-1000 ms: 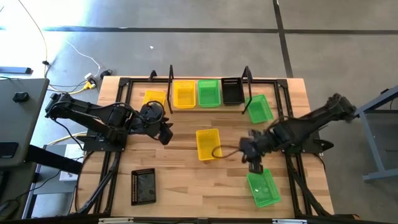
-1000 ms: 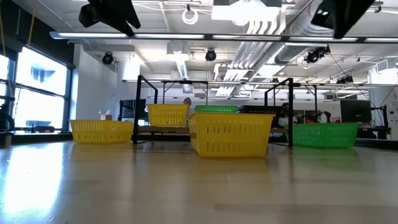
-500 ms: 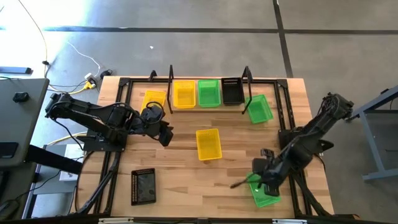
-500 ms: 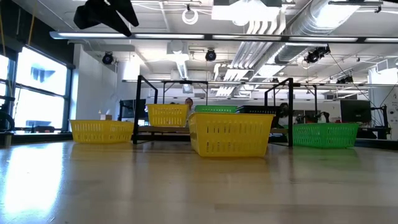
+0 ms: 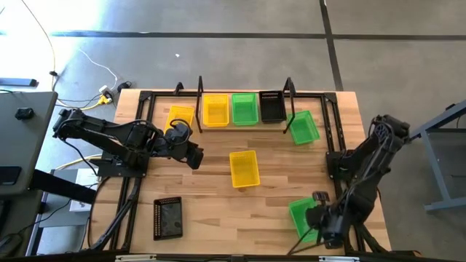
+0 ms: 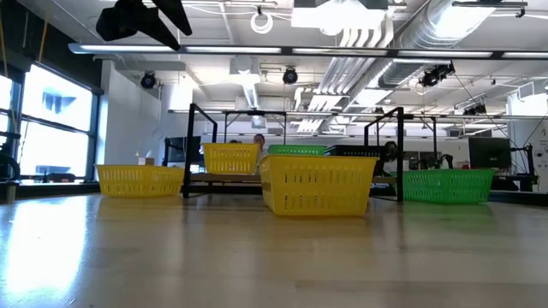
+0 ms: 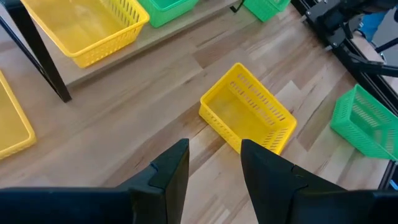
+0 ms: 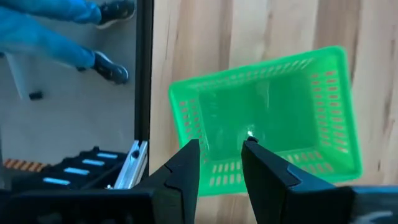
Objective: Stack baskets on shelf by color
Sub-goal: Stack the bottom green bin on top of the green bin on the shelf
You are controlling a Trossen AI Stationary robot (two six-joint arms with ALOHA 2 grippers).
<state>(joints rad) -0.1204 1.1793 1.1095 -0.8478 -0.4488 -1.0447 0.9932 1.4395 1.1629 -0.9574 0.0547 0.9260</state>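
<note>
The robot's right gripper should close on the near green basket's short side [image 5: 308,241] [image 8: 185,140], the one facing the near edge of the table.
In the high view the shelf [image 5: 201,91] at the far edge bears a yellow basket [image 5: 215,109], a green basket [image 5: 245,108] and a black basket [image 5: 272,106]. On the table stand a yellow basket [image 5: 180,116] left of the shelf, a green basket [image 5: 303,126] right of it, a yellow basket [image 5: 244,168] in the middle and a green basket [image 5: 302,217] at the near right. My right gripper [image 8: 221,149] is open above that near green basket [image 8: 267,118], over one short wall. My left gripper [image 7: 214,149] is open, raised left of the middle yellow basket [image 7: 249,115].
A black basket [image 5: 167,217] stands near the table's near left corner. Black frame rails [image 5: 338,145] run along the table's sides. Bare wood lies between the middle yellow basket and the near edge. In the right wrist view a person's shoe [image 8: 112,68] shows beyond the table edge.
My right arm has swung from the table's middle toward the near right corner and turned, so its gripper now points down over the near green basket. It has left the low view. The baskets have not moved.
</note>
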